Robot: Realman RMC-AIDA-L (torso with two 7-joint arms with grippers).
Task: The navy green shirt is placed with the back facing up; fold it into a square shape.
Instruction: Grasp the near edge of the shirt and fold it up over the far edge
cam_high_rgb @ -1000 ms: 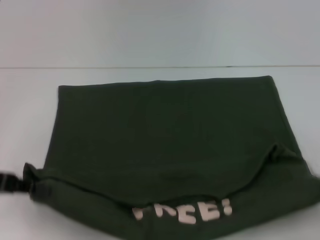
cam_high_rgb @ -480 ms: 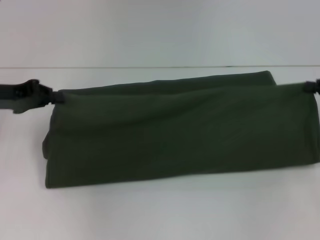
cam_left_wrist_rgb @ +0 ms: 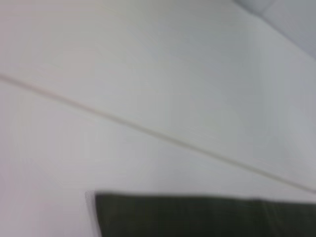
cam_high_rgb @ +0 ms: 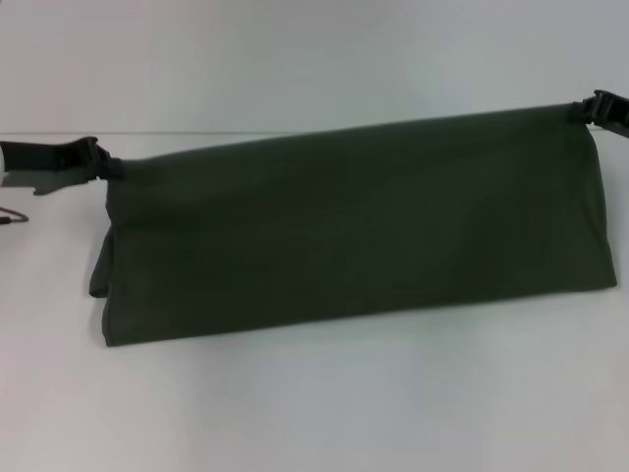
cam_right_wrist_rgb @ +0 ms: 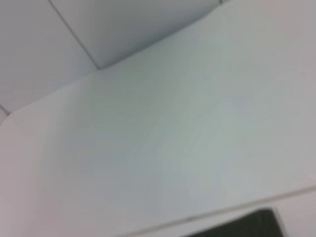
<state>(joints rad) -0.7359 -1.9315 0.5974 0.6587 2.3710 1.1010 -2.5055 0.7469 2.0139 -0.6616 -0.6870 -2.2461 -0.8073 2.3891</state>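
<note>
The robot's left gripper needs to release the corner of the navy green shirt on the white table (cam_high_rgb: 136,171) just in front of the back seam.
The navy green shirt (cam_high_rgb: 354,226) lies folded over on the white table (cam_high_rgb: 314,403) as a wide dark olive band, plain side up, with no lettering showing. My left gripper (cam_high_rgb: 106,167) is shut on the shirt's far left corner. My right gripper (cam_high_rgb: 575,111) is shut on its far right corner and holds it higher, so the far edge slants up to the right. A strip of the shirt shows in the left wrist view (cam_left_wrist_rgb: 202,217) and a corner in the right wrist view (cam_right_wrist_rgb: 242,224). Neither wrist view shows its own fingers.
The white table runs to a seam (cam_high_rgb: 246,132) at the back, where a pale wall begins. A thin cable (cam_high_rgb: 12,216) hangs by the left arm. Bare table lies in front of the shirt.
Both grippers carried the near hem up and away over the shirt, hiding the cream lettering. Since half a second ago the held edge has gone farther back and the right corner has risen.
</note>
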